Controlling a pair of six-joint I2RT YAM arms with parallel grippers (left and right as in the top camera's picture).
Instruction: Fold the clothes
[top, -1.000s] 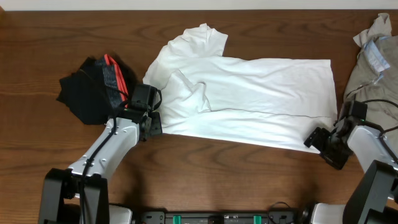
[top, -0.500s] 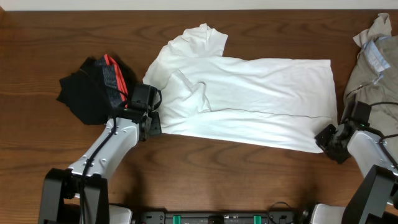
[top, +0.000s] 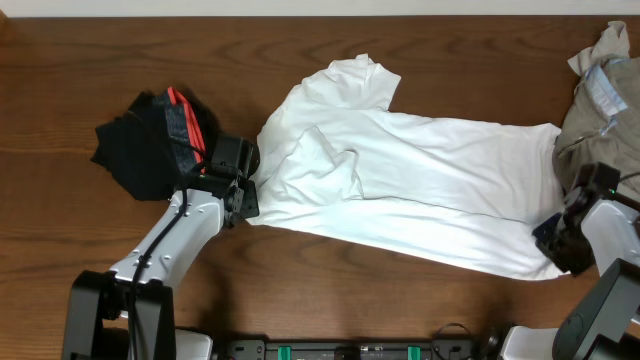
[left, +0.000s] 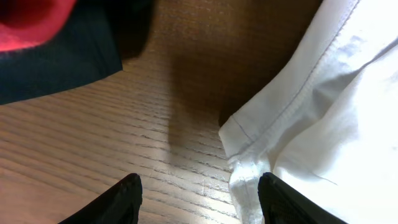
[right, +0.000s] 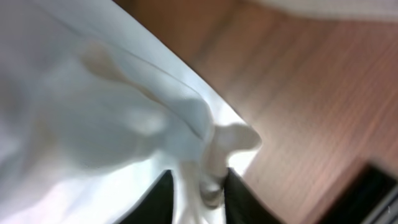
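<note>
The white T-shirt's near edge slants away at the end by the black garment, so the robot's left gripper needs to grip that T-shirt corner (top: 256, 219) and pull it toward the robot.
The white T-shirt (top: 420, 190) lies spread across the middle of the table, skewed down to the right. My right gripper (top: 560, 243) is shut on its near right hem corner, and in the right wrist view a bunch of white cloth (right: 208, 177) is pinched between the right gripper's (right: 199, 198) dark fingers. At the shirt's near left corner my left gripper (top: 243, 190) stands open. In its wrist view, the shirt's hem (left: 245, 168) lies just inside the right finger of the left gripper (left: 199, 204), with bare wood across the rest of the gap.
A black garment (top: 140, 150) with a grey-and-red band (top: 185, 120) lies at the left, just beyond the left gripper; its corner (left: 56, 62) shows in the left wrist view. A khaki-beige garment (top: 600, 95) is heaped at the right edge, touching the shirt.
My right gripper closed on the shirt's near right corner and pulled it right and nearer. The whole shirt slid to the right. The left arm has not moved.
</note>
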